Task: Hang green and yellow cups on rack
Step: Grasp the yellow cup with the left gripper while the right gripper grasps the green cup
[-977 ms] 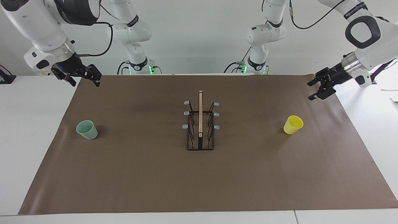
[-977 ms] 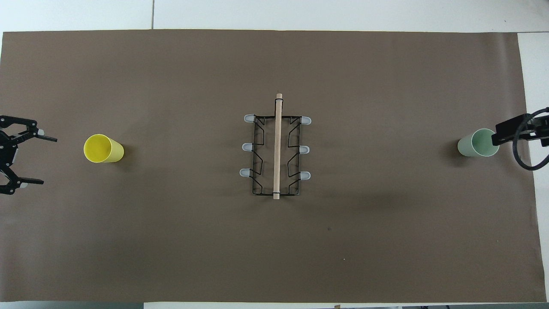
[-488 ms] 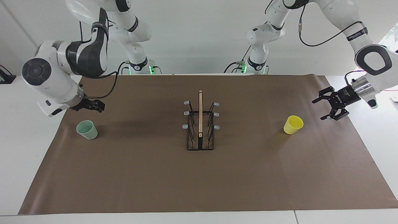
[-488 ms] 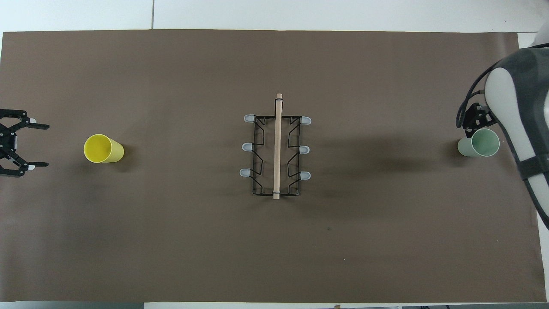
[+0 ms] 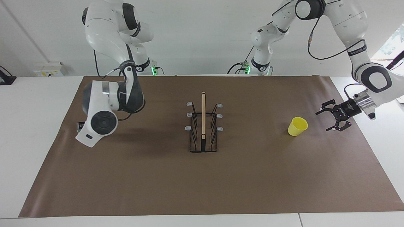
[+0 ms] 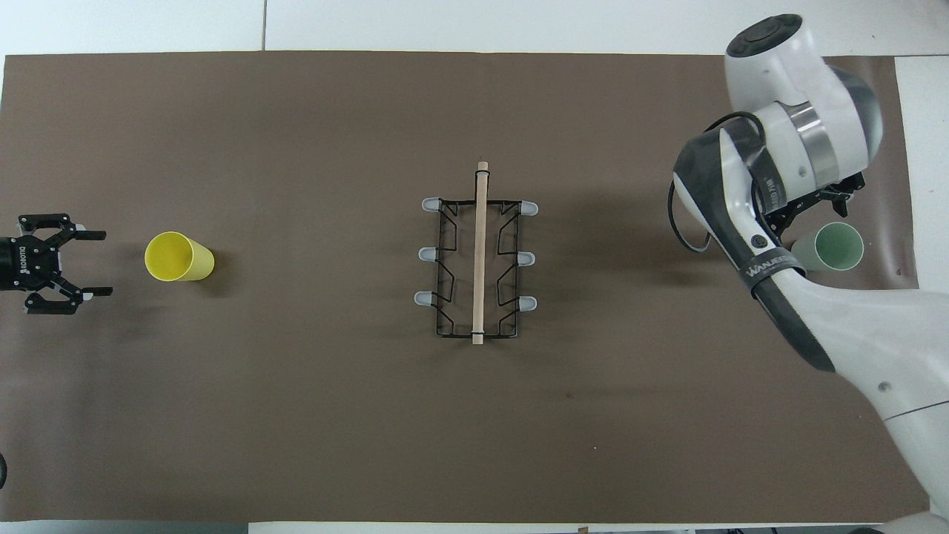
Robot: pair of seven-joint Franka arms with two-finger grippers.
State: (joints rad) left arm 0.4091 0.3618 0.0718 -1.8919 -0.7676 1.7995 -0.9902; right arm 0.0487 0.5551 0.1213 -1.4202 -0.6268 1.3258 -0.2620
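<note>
I need to next move my left gripper to the yellow cup, where it should close around the cup's body (image 6: 202, 264), just below its rim.
The yellow cup (image 5: 297, 126) stands upright on the brown mat toward the left arm's end, also in the overhead view (image 6: 178, 256). My left gripper (image 5: 322, 121) is open, low beside it, jaws toward the cup with a gap between; it also shows in the overhead view (image 6: 105, 264). The pale green cup (image 6: 839, 247) stands upright toward the right arm's end; the right arm's wrist hides it in the facing view. My right gripper (image 6: 819, 208) is close by the green cup, mostly hidden under its own wrist. The rack (image 5: 203, 113) stands at mid-table with bare prongs, also seen overhead (image 6: 480, 252).
A brown paper mat (image 5: 202, 183) covers most of the white table. The right arm's bulky wrist and forearm (image 5: 101, 116) hang low over the mat at the right arm's end. A small black object (image 5: 4, 78) sits at the table's edge there.
The right arm has swung down over the green cup, and its wrist now hides the cup in the facing view. The left gripper has dropped lower and closer to the yellow cup.
</note>
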